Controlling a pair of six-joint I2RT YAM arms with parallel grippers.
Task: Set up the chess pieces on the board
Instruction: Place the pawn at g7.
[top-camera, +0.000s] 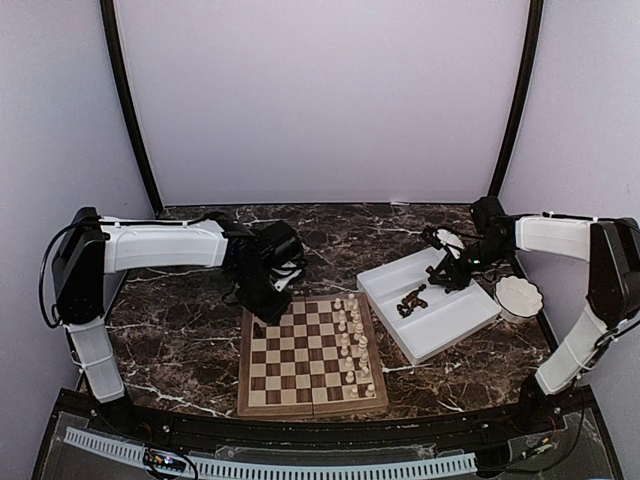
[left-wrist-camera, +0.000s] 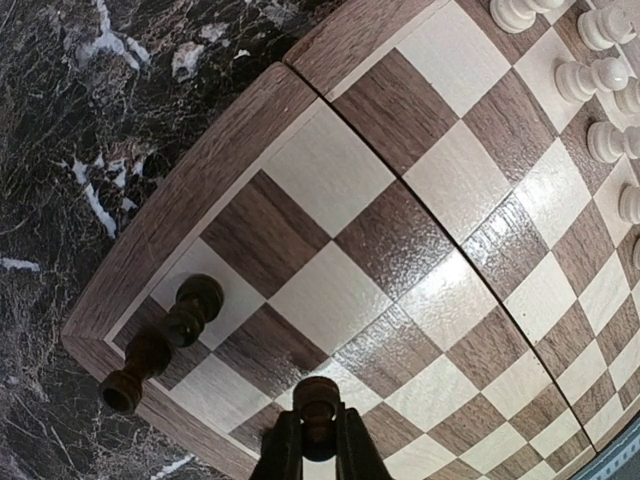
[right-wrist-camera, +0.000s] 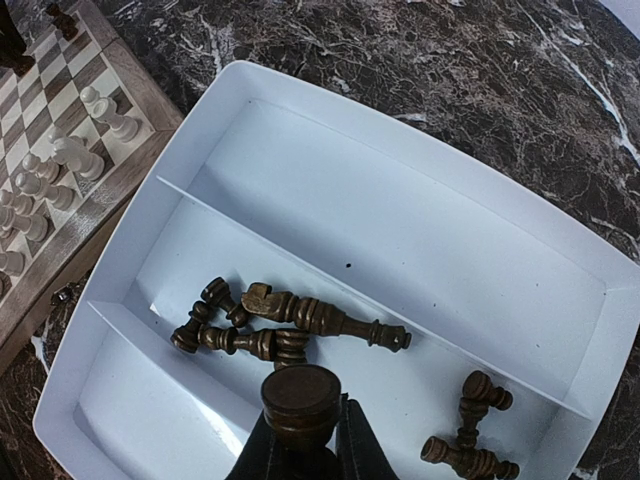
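Next, I let go of the dark chess piece with my left gripper on the empty dark square diagonally inward from the occupied corner square (top-camera: 274, 320) (left-wrist-camera: 271, 351).
The wooden board (top-camera: 300, 360) lies at the table's front centre. My left gripper (left-wrist-camera: 318, 445) is shut on a dark chess piece (left-wrist-camera: 317, 405) and holds it over a square near the board's far left corner (top-camera: 262, 318). Two dark pieces (left-wrist-camera: 160, 345) stand on the corner squares there. My right gripper (right-wrist-camera: 302, 450) is shut on a dark piece (right-wrist-camera: 300, 402), base up, above the white tray (right-wrist-camera: 400, 150). Several more dark pieces (right-wrist-camera: 290, 325) lie in the tray's middle compartment, with some of them towards its right end.
Cream-white pieces (top-camera: 352, 340) stand in two files on the board's right side. The tray (top-camera: 470, 320) sits right of the board. A small white scalloped bowl (top-camera: 518, 296) stands beyond the tray at the right. Dark marble tabletop all round.
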